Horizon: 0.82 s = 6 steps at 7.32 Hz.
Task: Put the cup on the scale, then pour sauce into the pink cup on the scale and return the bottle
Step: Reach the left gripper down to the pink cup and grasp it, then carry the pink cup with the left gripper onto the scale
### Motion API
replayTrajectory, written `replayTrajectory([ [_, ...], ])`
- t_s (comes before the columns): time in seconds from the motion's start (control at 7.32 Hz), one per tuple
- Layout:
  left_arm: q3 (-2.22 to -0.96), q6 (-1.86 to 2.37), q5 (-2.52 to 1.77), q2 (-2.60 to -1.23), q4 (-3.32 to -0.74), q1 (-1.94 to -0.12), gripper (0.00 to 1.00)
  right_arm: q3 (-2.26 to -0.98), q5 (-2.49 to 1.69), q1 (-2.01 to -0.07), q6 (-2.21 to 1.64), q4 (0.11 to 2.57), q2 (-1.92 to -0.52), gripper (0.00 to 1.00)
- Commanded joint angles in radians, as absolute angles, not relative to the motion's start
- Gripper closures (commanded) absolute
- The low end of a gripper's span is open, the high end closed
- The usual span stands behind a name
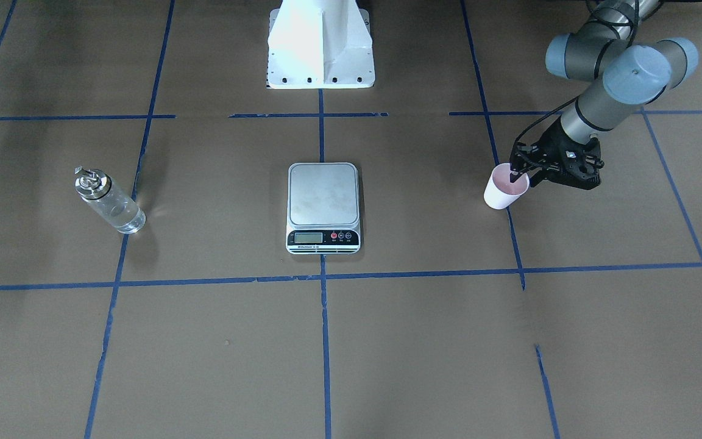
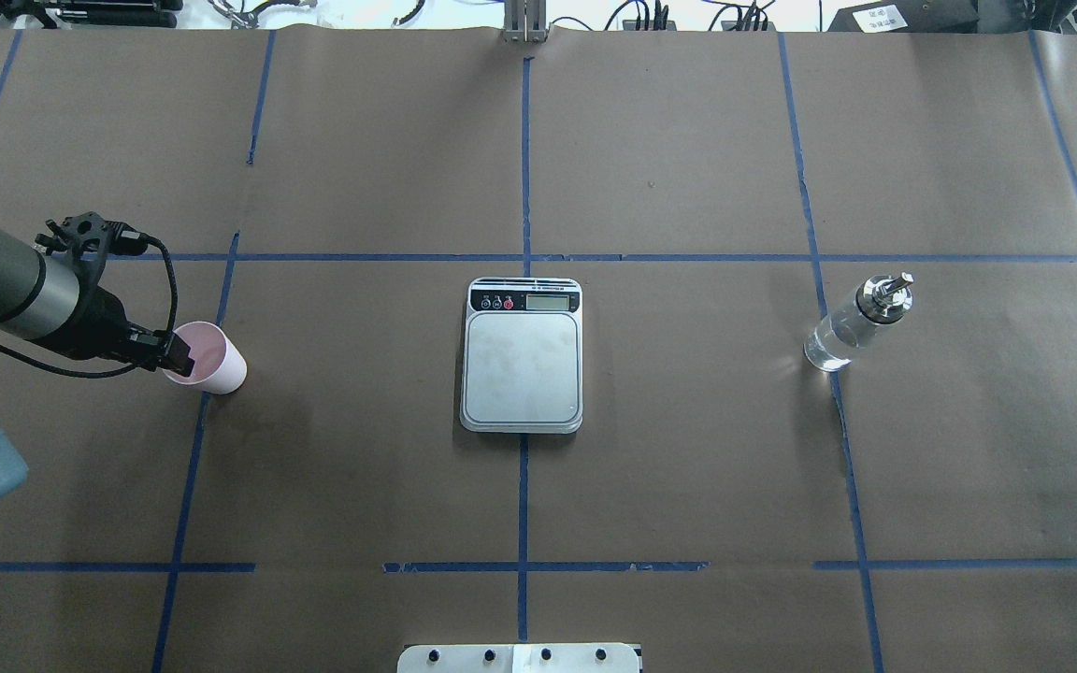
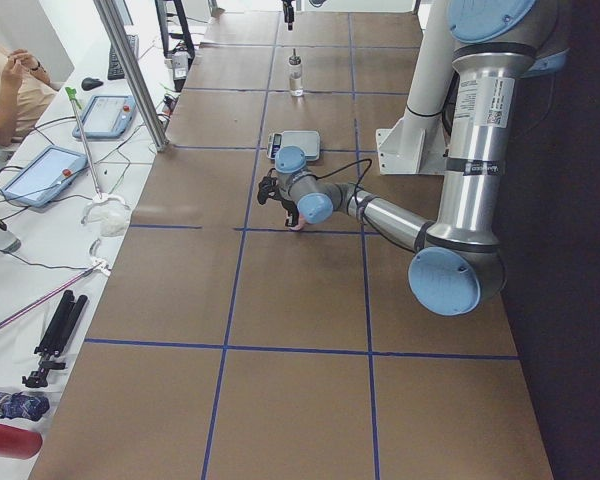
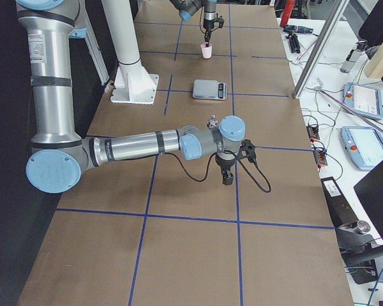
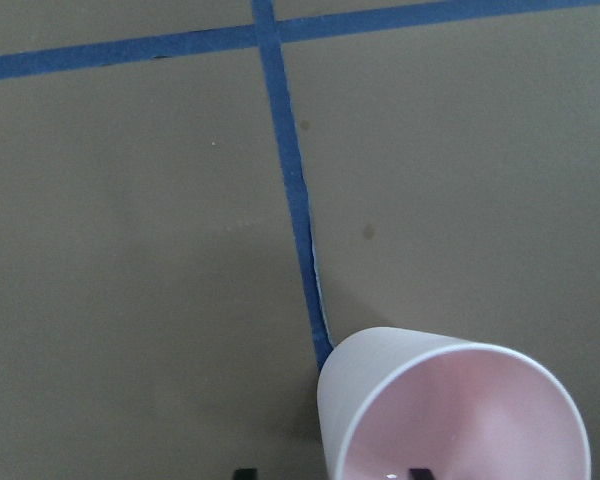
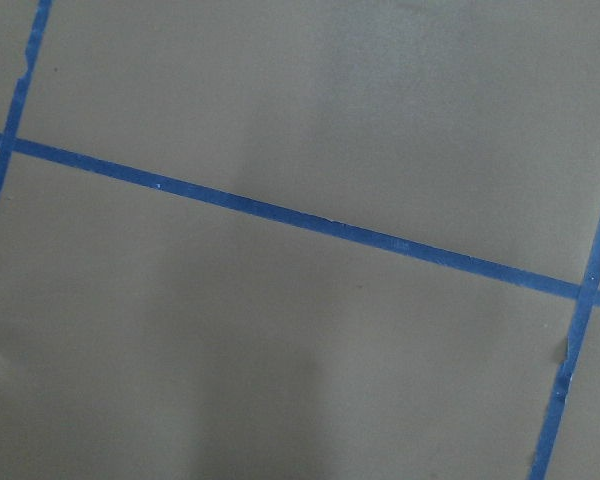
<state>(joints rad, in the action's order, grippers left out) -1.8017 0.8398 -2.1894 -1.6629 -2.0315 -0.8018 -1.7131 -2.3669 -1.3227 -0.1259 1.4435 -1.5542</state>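
My left gripper will let go of the pink cup on the middle of the scale's bare silver platform (image 1: 321, 202).
The pink cup (image 1: 503, 190) stands on the brown table at the robot's left, also in the overhead view (image 2: 213, 363) and the left wrist view (image 5: 450, 420). My left gripper (image 2: 174, 353) is at its rim, one finger inside and one outside; the jaws are closing on the wall. The scale (image 2: 523, 365) sits at the table's centre, its platform bare. The glass bottle (image 2: 856, 322) with clear sauce stands upright at the robot's right. My right gripper (image 4: 226, 177) hovers over the table beyond the bottle; I cannot tell its state.
The white robot base (image 1: 320, 46) stands behind the scale. Blue tape lines (image 2: 524, 257) cross the brown table. An operator (image 3: 5, 85), tablets and cables are on a side table beyond the far edge.
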Motion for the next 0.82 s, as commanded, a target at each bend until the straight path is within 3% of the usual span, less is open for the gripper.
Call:
replayTrajectory([
  [0.0, -1.898, 0.891, -2.191, -1.711, -1.932, -0.805, 1.00, -1.712, -2.367, -1.321, -0.126, 1.443, -1.552, 0.00],
  [0.27, -1.934, 1.093, -2.162, -2.016, -1.635, -0.754, 1.00, -1.713, -2.367, -1.319, -0.127, 1.443, -1.552, 0.00],
  [0.41, -1.921, 1.197, -2.049, -2.119, -1.578, -0.641, 1.00, -1.713, -2.367, -1.319, -0.127, 1.442, -1.551, 0.00],
  [0.68, -1.803, 1.224, -1.979, -2.236, -1.583, -0.586, 1.00, -1.712, -2.367, -1.318, -0.127, 1.442, -1.551, 0.00],
])
